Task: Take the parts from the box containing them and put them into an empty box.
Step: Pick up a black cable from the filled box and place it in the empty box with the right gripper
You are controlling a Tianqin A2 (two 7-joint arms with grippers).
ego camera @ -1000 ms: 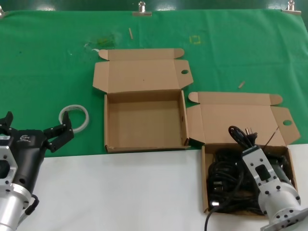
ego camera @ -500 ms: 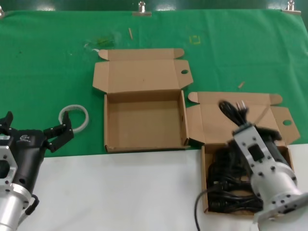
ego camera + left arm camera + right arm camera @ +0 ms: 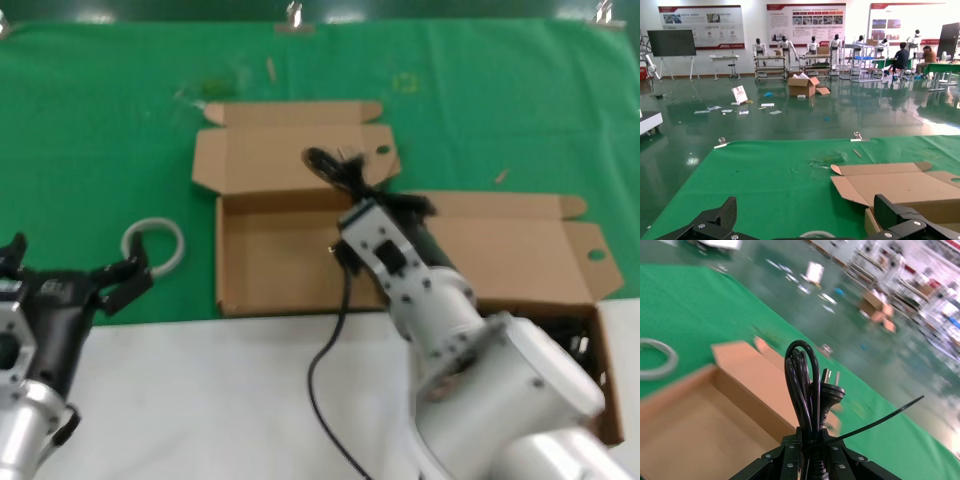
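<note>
My right gripper is going to put the black power cable, now held above the empty box, down inside the empty box [image 3: 267, 238] [image 3: 715, 417] toward the white tape ring.
My right gripper [image 3: 362, 203] is shut on a bundled black power cable [image 3: 335, 168] and holds it above the far right part of the empty box [image 3: 270, 265]. The looped end and plug stick up past the fingers, and a loose tail [image 3: 335, 330] hangs over the box's front wall onto the white surface. The right wrist view shows the gripper [image 3: 812, 437] clamped on the cable [image 3: 802, 380] with its plug [image 3: 831, 390], the empty box [image 3: 700, 415] below. The box containing the parts [image 3: 520, 250] stands to the right, its inside mostly hidden by my arm. My left gripper [image 3: 75, 258] is open, parked at the front left.
A white tape ring [image 3: 155, 243] lies on the green cloth left of the empty box, just beyond my left gripper [image 3: 805, 207], and also shows in the right wrist view [image 3: 655, 357]. Both box lids lie open toward the back. Metal clips [image 3: 295, 15] hold the cloth's far edge.
My right gripper has lifted the cable bundle out of the right box and carried it left and back over the empty box. The left arm has not moved.
</note>
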